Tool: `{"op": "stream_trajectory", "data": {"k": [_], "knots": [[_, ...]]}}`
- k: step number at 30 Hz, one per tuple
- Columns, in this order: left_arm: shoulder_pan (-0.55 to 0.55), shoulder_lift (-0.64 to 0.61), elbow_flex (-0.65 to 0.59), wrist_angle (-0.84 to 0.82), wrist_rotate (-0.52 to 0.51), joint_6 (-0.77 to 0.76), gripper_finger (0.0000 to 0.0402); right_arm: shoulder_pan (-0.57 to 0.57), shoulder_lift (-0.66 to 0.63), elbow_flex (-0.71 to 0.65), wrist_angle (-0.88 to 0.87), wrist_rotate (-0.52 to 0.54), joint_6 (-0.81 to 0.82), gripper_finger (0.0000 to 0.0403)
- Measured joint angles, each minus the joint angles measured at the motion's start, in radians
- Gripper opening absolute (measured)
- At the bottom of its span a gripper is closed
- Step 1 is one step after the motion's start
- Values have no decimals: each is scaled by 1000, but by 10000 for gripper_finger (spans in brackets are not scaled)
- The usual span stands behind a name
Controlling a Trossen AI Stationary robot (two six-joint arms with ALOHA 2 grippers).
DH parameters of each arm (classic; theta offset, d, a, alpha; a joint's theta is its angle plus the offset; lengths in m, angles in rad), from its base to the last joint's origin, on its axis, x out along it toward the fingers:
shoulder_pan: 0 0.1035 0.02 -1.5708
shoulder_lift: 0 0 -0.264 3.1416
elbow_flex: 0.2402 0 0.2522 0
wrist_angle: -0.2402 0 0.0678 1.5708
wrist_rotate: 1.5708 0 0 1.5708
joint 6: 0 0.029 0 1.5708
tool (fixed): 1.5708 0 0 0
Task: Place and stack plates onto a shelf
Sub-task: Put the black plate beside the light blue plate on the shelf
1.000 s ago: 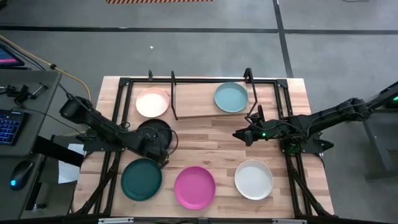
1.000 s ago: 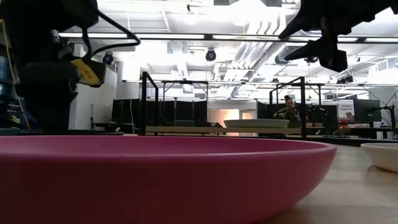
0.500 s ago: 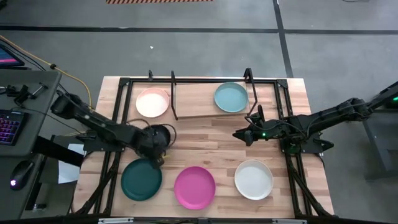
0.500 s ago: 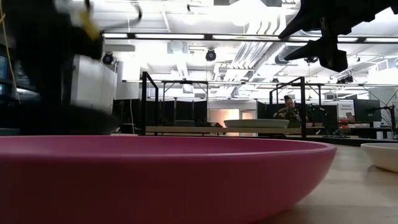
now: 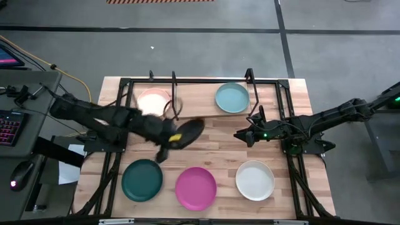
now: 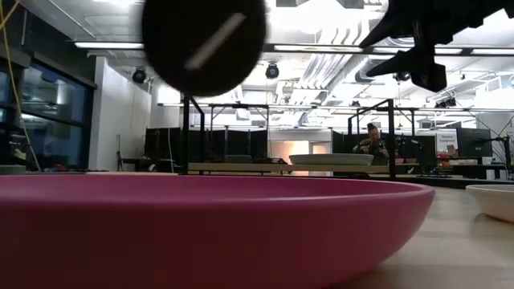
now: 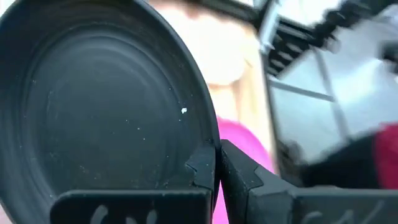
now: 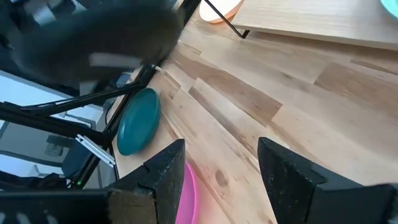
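Note:
I need to next move my right gripper to the white plate near the front edge and close it on the white plate's far rim [image 5: 264, 164], facing the shelf.
My left gripper [image 5: 173, 139] is shut on the black plate [image 5: 189, 132], which hangs tilted high above the table; in the low view the black plate [image 6: 205, 38] shows near the top. The pale pink plate [image 5: 153, 102] lies on the table left of the shelf, and the light blue plate [image 5: 232, 98] lies on the shelf [image 5: 199, 107] at the far side. The dark teal plate [image 5: 142, 180], the magenta plate [image 5: 195, 187] and the white plate [image 5: 255, 180] lie flat near the front edge. My right gripper [image 5: 240, 135] hovers open right of centre, holding nothing. My left gripper pinches the black plate's rim [image 7: 210, 144] between its two fingers, one finger on the hollow inner face and one on the outer side. The plate is lifted clear of the table and stands tilted on edge, reaching away beyond the fingers.
Black wire posts [image 5: 174, 94] stand up from the shelf between the pale pink plate and the light blue plate. A black frame [image 5: 284, 106] runs round the tabletop. A desk with a keyboard [image 5: 9, 125] stands off the table's left side.
My left gripper has shut on the black plate's rim where it lay on the table. It has then risen fast, gone toward the table's right and rolled. The black plate has come off the table and tipped up on edge. The right arm has kept still.

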Motion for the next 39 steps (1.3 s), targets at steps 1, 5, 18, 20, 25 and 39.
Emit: {"op": "stream_trajectory", "data": {"k": [1, 5, 18, 20, 25, 39], "knots": [[32, 39, 46, 3, -8, 54, 1, 0, -2, 0, 3, 2, -10, 184], [162, 210, 216, -34, -17, 245, 1, 0, -11, 0, 26, 16, -39, 184], [354, 581, 404, -293, -142, 403, 0, 0, -15, 1, 43, 17, -50, 184], [360, 622, 404, -308, -168, 404, 0, 0, -15, 1, 42, 17, -55, 184], [366, 691, 404, -288, -220, 378, 0, 0, -15, 1, 42, 28, -75, 184], [394, 729, 404, -296, -222, 359, 23, 0, -15, 1, 43, 45, -76, 184]]}}
